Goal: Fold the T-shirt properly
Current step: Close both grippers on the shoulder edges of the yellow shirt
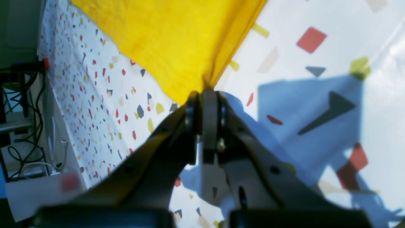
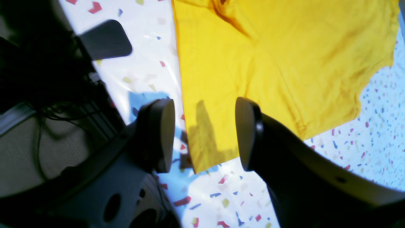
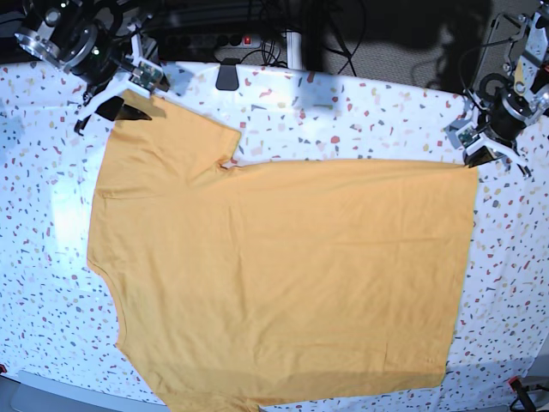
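Note:
Next, my right gripper grabs the near sleeve's corner (image 3: 142, 101) (image 2: 201, 136), at the shoulder end of the sleeve's opening, to fold the T-shirt.
The mustard-yellow T-shirt (image 3: 283, 275) lies spread flat on the speckled tablecloth (image 3: 360, 112), sleeves to the left and hem to the right in the base view. My left gripper (image 3: 480, 156) sits at the far hem corner. In the left wrist view the left gripper (image 1: 205, 95) is shut, pinching the pointed corner of the T-shirt (image 1: 177, 41). My right gripper (image 3: 129, 105) hovers at the near sleeve's corner. Seen from the right wrist, the right gripper (image 2: 204, 136) is open, its fingers astride the sleeve corner of the T-shirt (image 2: 269, 63) without touching it.
A small black flat object (image 3: 227, 77) lies on the cloth beside the near sleeve, also in the right wrist view as a dark pad (image 2: 106, 38). Cables and a power strip (image 3: 249, 39) run past the table's near edge.

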Tool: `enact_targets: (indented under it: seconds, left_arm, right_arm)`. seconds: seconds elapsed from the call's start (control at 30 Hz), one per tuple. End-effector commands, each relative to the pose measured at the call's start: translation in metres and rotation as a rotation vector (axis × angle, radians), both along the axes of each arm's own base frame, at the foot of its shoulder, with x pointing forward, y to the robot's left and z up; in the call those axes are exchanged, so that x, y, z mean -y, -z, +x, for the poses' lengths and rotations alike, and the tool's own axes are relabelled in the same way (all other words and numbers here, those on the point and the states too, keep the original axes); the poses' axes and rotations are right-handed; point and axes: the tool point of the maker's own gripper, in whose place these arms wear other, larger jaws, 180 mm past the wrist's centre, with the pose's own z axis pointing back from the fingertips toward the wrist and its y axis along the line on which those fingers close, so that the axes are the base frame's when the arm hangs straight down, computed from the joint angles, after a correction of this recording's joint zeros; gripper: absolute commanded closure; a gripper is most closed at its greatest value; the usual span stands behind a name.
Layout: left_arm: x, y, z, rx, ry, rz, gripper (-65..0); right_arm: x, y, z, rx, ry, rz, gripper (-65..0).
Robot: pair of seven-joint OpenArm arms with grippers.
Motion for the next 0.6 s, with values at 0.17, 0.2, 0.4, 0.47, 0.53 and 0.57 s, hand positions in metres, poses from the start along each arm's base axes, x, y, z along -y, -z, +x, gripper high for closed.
enact_targets:
  seconds: [0.17,0.2,0.4,0.47,0.53,0.57]
  left_arm:
    - [-0.003,-0.007,0.003,0.004,0.017,0.027,0.0]
    - [-0.001,-0.01,0.005,0.01,0.022,0.025,0.0]
    - [0.012,-0.023,0.012,0.051,0.05,0.008,0.0]
    - [0.016,-0.027,0.014,0.062,0.058,0.003,0.0]
    - [0.019,-0.03,0.016,0.072,0.065,0.0,0.0]
    - [0.02,-0.031,0.016,0.075,0.067,-0.001,0.0]
  right_arm:
    - [0.006,-0.008,0.019,0.054,0.028,-0.011,-30.6]
    - [0.012,-0.004,0.021,0.044,0.047,-0.037,-30.6]
    - [0.039,0.015,0.02,-0.021,0.12,-0.124,-30.6]
    - [0.044,0.023,0.018,-0.041,0.13,-0.125,-30.6]
    - [0.05,0.03,0.015,-0.059,0.14,-0.132,-30.6]
    - [0.051,0.033,0.014,-0.066,0.142,-0.129,-30.6]
